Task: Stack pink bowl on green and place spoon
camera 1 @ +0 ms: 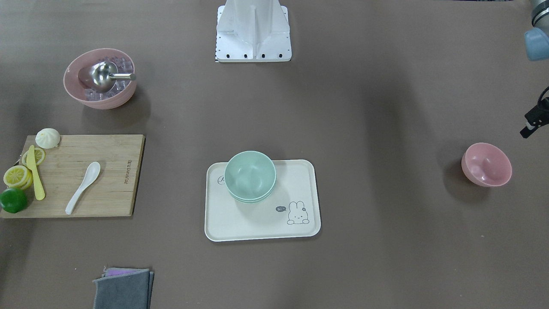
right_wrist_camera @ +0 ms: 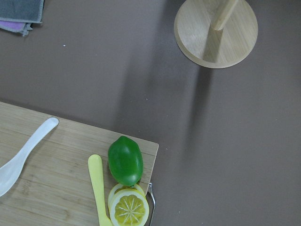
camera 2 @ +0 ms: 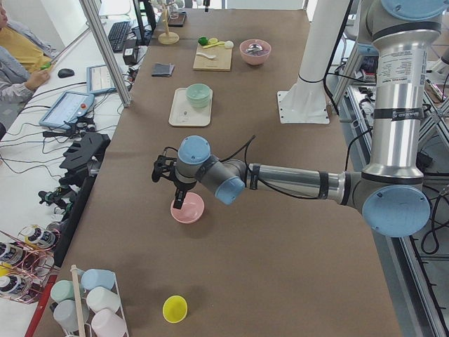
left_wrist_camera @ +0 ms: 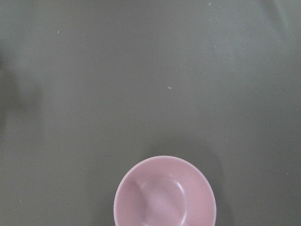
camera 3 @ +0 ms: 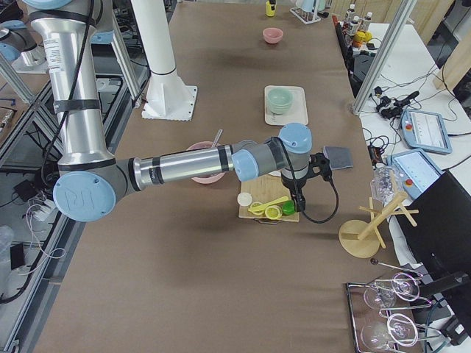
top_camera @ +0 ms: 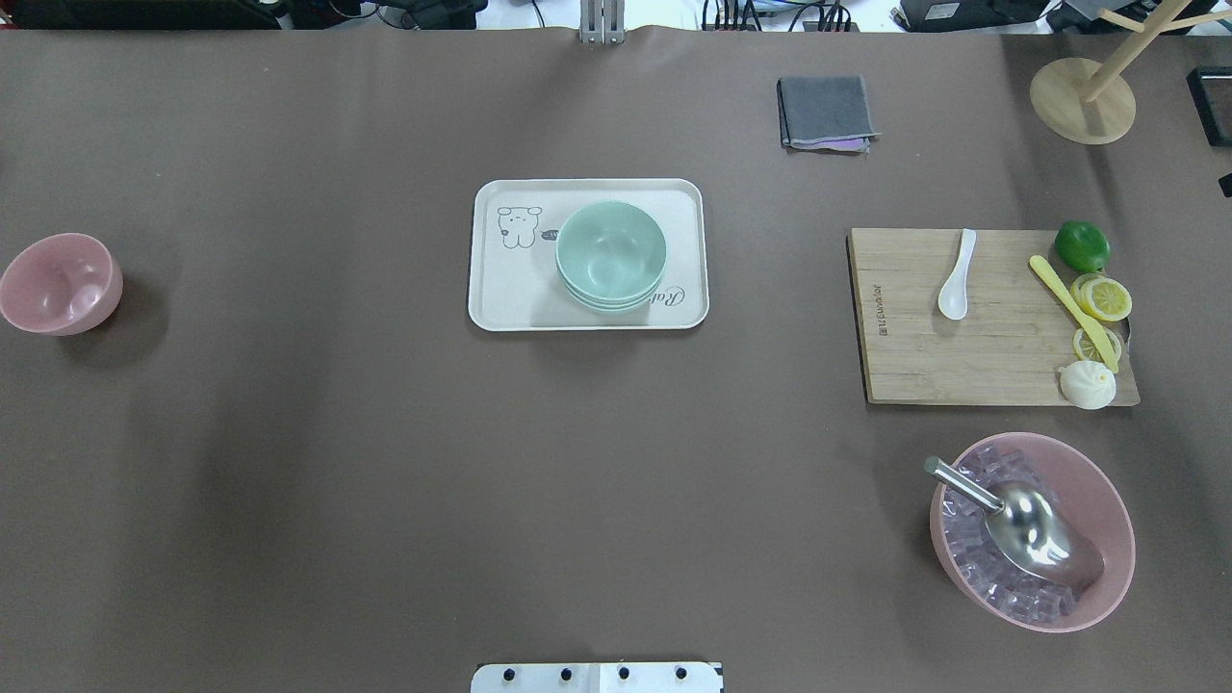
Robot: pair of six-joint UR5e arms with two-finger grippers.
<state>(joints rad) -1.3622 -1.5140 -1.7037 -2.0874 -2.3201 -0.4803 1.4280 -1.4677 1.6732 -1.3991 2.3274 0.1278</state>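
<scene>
I need to next close my left gripper on the small pink bowl's rim (camera 1: 508, 157) (left_wrist_camera: 115, 219), at the side that is farthest away from the cream tray.
The small pink bowl (camera 1: 487, 165) stands empty on the brown table at my far left; it also shows in the overhead view (top_camera: 60, 284) and the left wrist view (left_wrist_camera: 164, 193). The green bowls (camera 1: 250, 176) sit stacked on the cream tray (camera 1: 240, 223) at the table's middle. The white spoon (camera 1: 83, 186) lies on the wooden cutting board (camera 1: 116, 180). My left gripper (camera 2: 177, 196) hangs above and beside the pink bowl; I cannot tell whether it is open. My right gripper (camera 3: 298, 195) hovers over the board's outer end, near the lime; I cannot tell its state.
On the board lie a lime (right_wrist_camera: 125, 160), lemon slices (right_wrist_camera: 128, 207), a yellow knife (top_camera: 1070, 308) and a bun (top_camera: 1088, 384). A large pink bowl (top_camera: 1097, 481) holds ice cubes and a metal scoop. A grey cloth (top_camera: 826, 112) and a wooden stand (top_camera: 1082, 99) are at the far edge.
</scene>
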